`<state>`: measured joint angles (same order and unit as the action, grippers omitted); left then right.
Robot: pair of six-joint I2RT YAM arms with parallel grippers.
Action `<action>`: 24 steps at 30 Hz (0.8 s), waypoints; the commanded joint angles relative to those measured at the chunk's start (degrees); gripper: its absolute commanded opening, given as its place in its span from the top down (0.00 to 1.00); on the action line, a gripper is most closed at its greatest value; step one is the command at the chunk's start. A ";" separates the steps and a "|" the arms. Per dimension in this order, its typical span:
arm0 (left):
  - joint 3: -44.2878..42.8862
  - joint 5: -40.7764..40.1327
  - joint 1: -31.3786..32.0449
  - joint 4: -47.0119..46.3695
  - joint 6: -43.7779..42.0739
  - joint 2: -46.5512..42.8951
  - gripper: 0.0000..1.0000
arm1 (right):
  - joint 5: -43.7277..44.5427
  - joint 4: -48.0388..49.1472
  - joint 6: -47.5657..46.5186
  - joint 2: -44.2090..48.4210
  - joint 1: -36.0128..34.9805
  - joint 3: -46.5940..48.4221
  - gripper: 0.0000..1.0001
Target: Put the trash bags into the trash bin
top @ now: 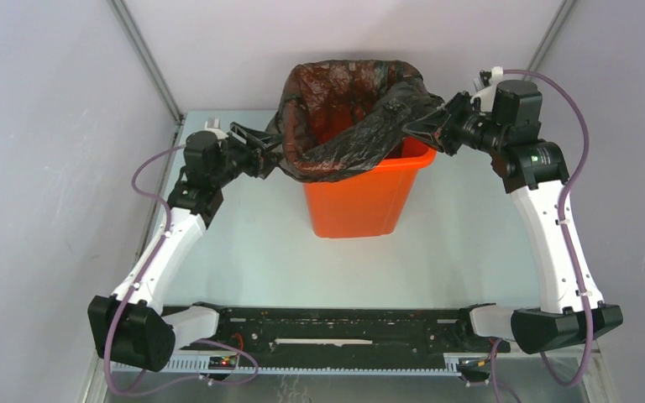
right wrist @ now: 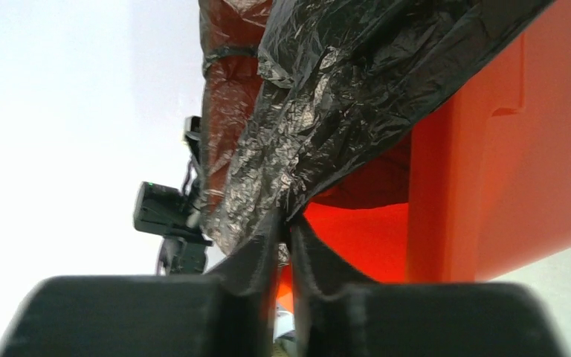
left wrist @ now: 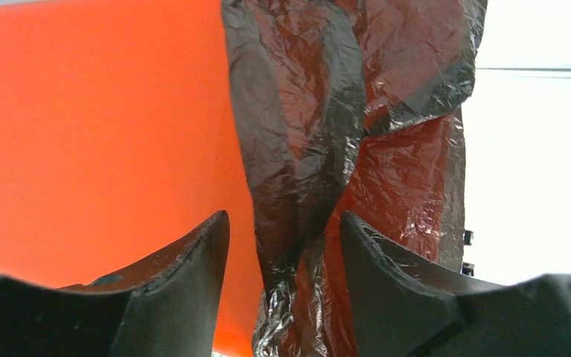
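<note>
Next, my left gripper grabs the bag's hanging fold (left wrist: 288, 242) while my right gripper pulls the bag's edge over the bin's near corner, because that edge slants inside that corner.
The orange trash bin (top: 361, 197) stands upright at the middle back of the table. The black trash bag (top: 344, 101) lies open over its mouth, its film draped over the rim on the left and near sides. My left gripper (top: 270, 155) is at the bin's left rim. Its jaws are open, with a hanging fold of the bag (left wrist: 297, 149) between them, touching neither finger, and the bin wall (left wrist: 97, 126) behind. My right gripper (top: 427, 126) is at the bin's right rim. It is shut on the bag's edge (right wrist: 320, 111), pulling it taut beside the bin wall (right wrist: 520, 149).
Grey walls and two slanted metal posts (top: 147, 59) close in the back and sides. A black rail (top: 336, 327) runs along the near edge between the arm bases. Bare table (top: 260, 252) lies in front of the bin. The left arm (right wrist: 163, 212) shows in the right wrist view.
</note>
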<state>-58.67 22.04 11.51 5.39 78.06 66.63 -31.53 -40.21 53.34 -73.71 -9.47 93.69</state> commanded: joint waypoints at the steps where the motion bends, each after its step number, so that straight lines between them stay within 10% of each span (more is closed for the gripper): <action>1: 1.43 -0.46 0.18 -2.84 0.37 -1.26 0.35 | 0.74 -1.40 -3.84 2.53 0.77 0.62 0.92; 11: 1.07 -0.68 0.21 0.74 -3.74 -1.10 0.18 | -2.73 -11.94 -10.19 14.29 4.38 -6.40 1.00; 24: 0.66 1.88 0.42 1.55 -4.83 0.97 0.64 | 4.26 -17.29 -15.57 20.95 4.82 -16.14 1.00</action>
<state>-56.97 21.89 11.51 7.11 74.94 66.94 -30.06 -56.77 40.38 -53.78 -4.89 81.67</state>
